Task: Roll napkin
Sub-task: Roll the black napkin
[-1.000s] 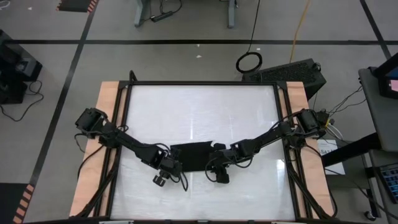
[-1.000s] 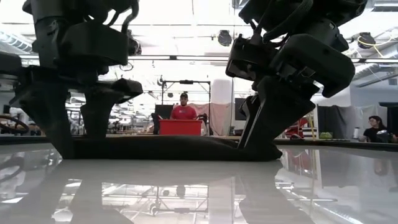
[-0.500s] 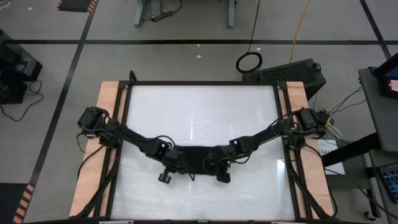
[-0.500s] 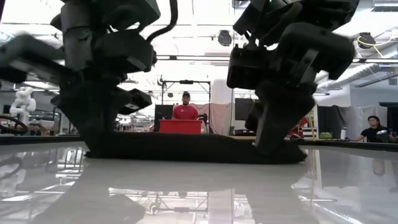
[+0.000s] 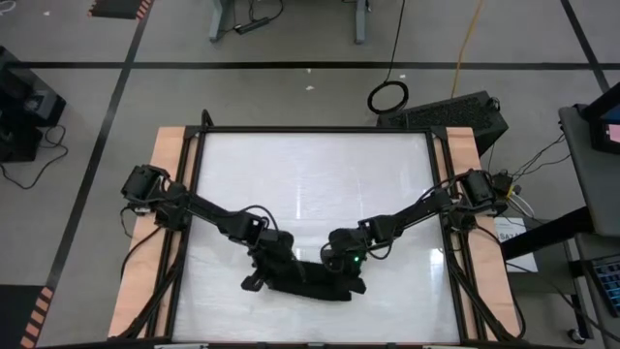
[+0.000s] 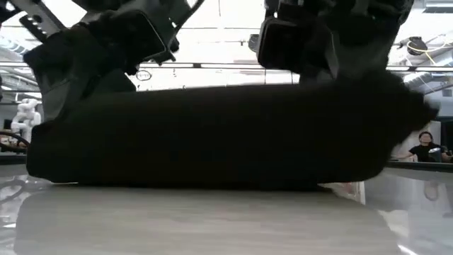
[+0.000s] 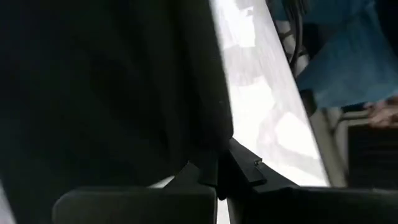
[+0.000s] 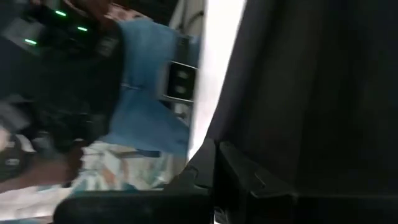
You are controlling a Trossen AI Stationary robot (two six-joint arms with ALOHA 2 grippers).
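The napkin's flared end stands up past my right gripper above the tabletop; it should release, then pinch that end lower down [image 6: 361, 164].
The black napkin [image 5: 310, 289] lies bunched into a long band near the table's front edge, stretched between my two grippers. In the low view the napkin [image 6: 212, 134] fills the picture as a wide dark band, and its lower edge [image 6: 198, 185] seems to rest on the table. My left gripper [image 5: 269, 277] is shut on its left end and my right gripper [image 5: 351, 281] on its right end. Both wrist views show shut fingertips with black cloth in front of them. My left gripper [image 7: 219, 177] pinches the napkin's left end [image 7: 205, 149] between its two fingers, slanting down toward the near edge. How many layers it holds is hidden by the bunched cloth, which spreads away from the fingers. My right gripper [image 8: 214, 171] pinches the napkin's right end [image 8: 249, 143] between its two fingers, also slanting down toward the near edge. This end [image 6: 396, 99] stands higher than the left one. The layers in the pinch cannot be told.
The white tabletop [image 5: 310, 184] stretches bare beyond the napkin to the far edge, framed by a black rail and wooden side strips [image 5: 165, 194]. A person in blue shows past the table in both wrist views, and one other person shows far off in the low view.
Both grippers have shut on the napkin's ends, rolled their wrists and drawn back toward the table's near edge, rising a little. The napkin, which lay as a flat low band at mid-table, has come with them and now stands up as a tall band between them.
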